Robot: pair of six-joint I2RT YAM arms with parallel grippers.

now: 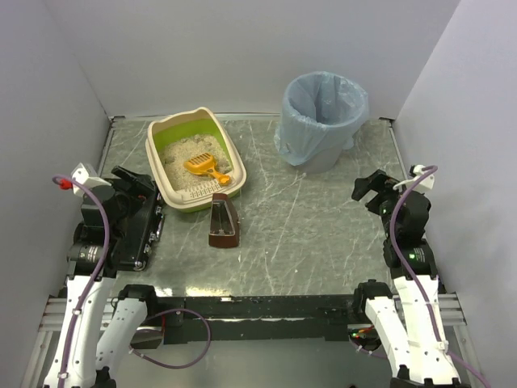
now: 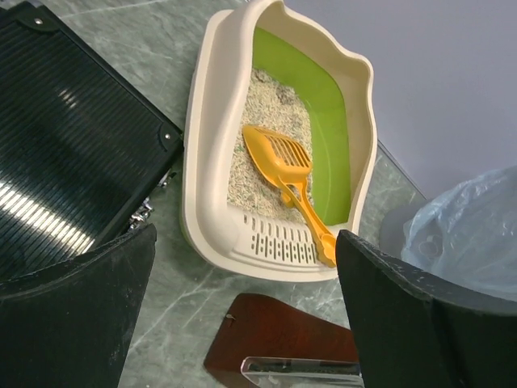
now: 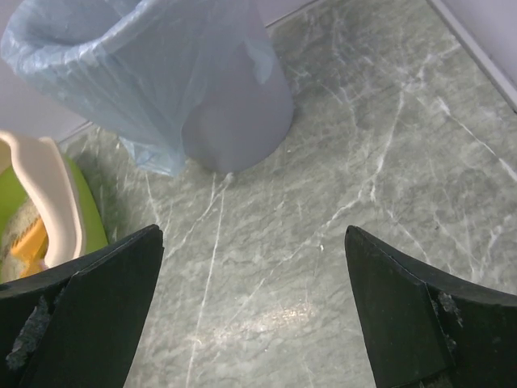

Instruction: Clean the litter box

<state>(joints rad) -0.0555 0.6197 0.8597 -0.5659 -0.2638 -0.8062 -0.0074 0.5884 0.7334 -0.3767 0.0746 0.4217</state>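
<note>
I should next move my left gripper to the litter box's cream side rim point(image 1: 157, 166) point(image 2: 221, 137), next to the black ribbed panel, and close it there.
The litter box point(image 1: 158, 158) lies at the back left of the table, with a cream rim, a lime-green inner wall point(image 2: 327, 129) and beige litter point(image 2: 258, 121). An orange slotted scoop point(image 1: 205, 167) rests in the litter, its handle on the slotted lip point(image 2: 279, 242). My left gripper point(image 1: 137, 182) hovers left of the box, open and holding nothing. In the left wrist view that gripper point(image 2: 245, 242) frames the box's near end. My right gripper point(image 1: 368, 189) is open over bare table at the right, and the right wrist view shows the same gripper point(image 3: 254, 234) with nothing between its fingers.
A grey round bin point(image 1: 327, 145) lined with a light-blue bag point(image 1: 323, 97) stands at the back right. A dark brown wedge-shaped object point(image 1: 224, 221) stands just in front of the litter box. A black ribbed panel point(image 2: 73, 162) lies beside my left gripper. White walls enclose the green marbled table point(image 1: 323, 234).
</note>
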